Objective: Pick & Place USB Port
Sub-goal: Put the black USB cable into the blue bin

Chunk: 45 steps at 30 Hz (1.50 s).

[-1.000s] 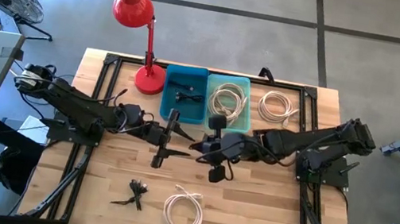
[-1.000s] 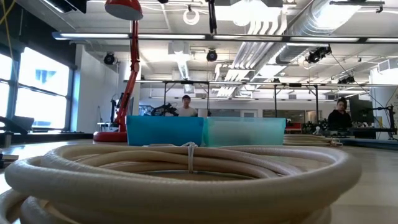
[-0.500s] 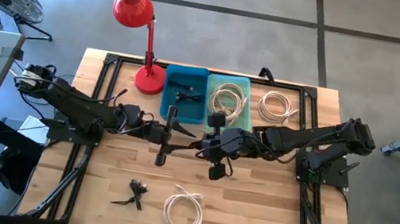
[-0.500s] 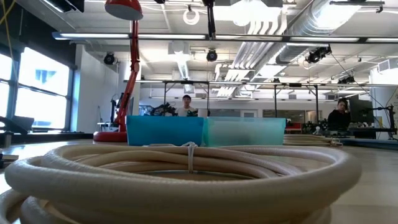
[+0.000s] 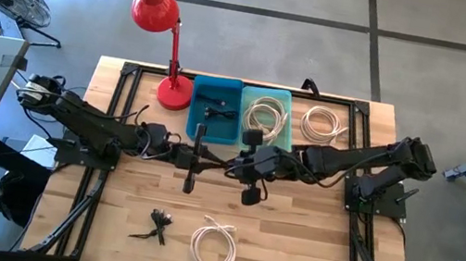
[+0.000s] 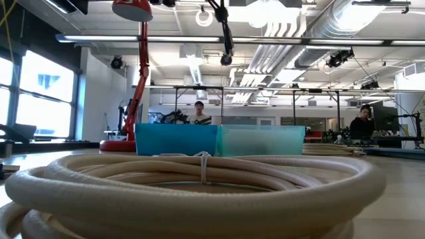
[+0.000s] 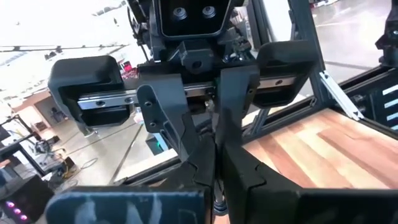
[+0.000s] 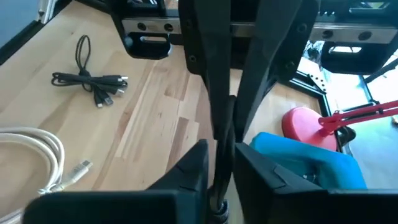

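Observation:
The robot's left gripper needs to release the black USB cable in the near half of the blue bin (image 5: 216,125).
A thin black USB cable (image 8: 224,134) hangs in the air over the table's middle, between my two grippers. The grippers meet fingertip to fingertip. My left gripper (image 5: 212,159) comes from the table's left and is shut on the cable. My right gripper (image 5: 226,162) comes from the right. Its fingers (image 8: 194,163) stand slightly apart, one on either side of the cable. In the low view the cable (image 6: 222,30) shows as a dark slanting line at the top. My left gripper pinches a stretch of the black cable (image 8: 225,121) between its two fingers, which come level from the table's left. The cable is lifted clear of the table. My right gripper: I cannot tell whether its parted fingers touch the cable.
At the far side stand a blue bin (image 5: 215,109) holding a black cable and a teal bin (image 5: 268,117) holding a white coil. Another white coil (image 5: 321,123) lies to their right. A black cable bundle (image 5: 157,226) and a white coil (image 5: 215,245) lie near the front. A red lamp (image 5: 167,45) stands far left.
My right gripper has moved a little toward the table's left, closing on my left gripper until the fingertips meet. In the low view the hanging cable, which was upright, now slants.

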### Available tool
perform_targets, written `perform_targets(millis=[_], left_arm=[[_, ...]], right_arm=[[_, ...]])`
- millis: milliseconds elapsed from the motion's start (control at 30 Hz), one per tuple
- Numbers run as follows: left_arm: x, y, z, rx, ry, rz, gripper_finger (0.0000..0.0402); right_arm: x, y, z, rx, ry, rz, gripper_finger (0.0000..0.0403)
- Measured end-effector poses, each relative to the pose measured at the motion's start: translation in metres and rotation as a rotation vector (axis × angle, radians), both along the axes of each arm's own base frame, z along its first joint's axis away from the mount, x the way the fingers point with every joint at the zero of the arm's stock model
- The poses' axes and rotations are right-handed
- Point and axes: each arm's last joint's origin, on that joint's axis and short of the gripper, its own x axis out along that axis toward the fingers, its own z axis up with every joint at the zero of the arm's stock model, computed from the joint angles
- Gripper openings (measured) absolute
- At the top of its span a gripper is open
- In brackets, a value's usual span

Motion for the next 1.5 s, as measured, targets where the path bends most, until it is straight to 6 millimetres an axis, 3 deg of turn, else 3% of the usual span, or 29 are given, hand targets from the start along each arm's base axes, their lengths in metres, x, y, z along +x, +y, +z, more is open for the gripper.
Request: perform_targets(millis=[167, 533, 867, 1100, 1300, 1500], left_arm=[[0.000, 0.000, -0.001, 0.009, 0.012, 0.008, 0.0005], [0.000, 0.003, -0.007, 0.044, 0.075, 0.100, 0.0002], [-0.008, 0.019, -0.028, 0.211, 0.358, 0.491, 0.0001], [-0.016, 0.052, -0.029, 0.224, 0.456, 0.575, 0.0002], [-0.026, 0.098, -0.039, 0.212, 0.605, 0.623, 0.0004], [-0.033, 0.133, -0.047, 0.061, 0.637, 0.410, 0.0011]], right_arm=[[-0.003, 0.005, -0.001, -0.044, 0.011, -0.047, 0.0099], [-0.020, 0.018, -0.011, -0.241, 0.087, -0.346, 0.0203], [-0.042, 0.018, -0.024, -0.304, 0.224, -0.499, 0.0213], [-0.054, 0.012, -0.030, -0.269, 0.286, -0.605, 0.0212], [-0.056, 0.012, -0.030, -0.267, 0.286, -0.628, 0.0213], [-0.056, 0.012, -0.030, -0.251, 0.291, -0.632, 0.0209]])
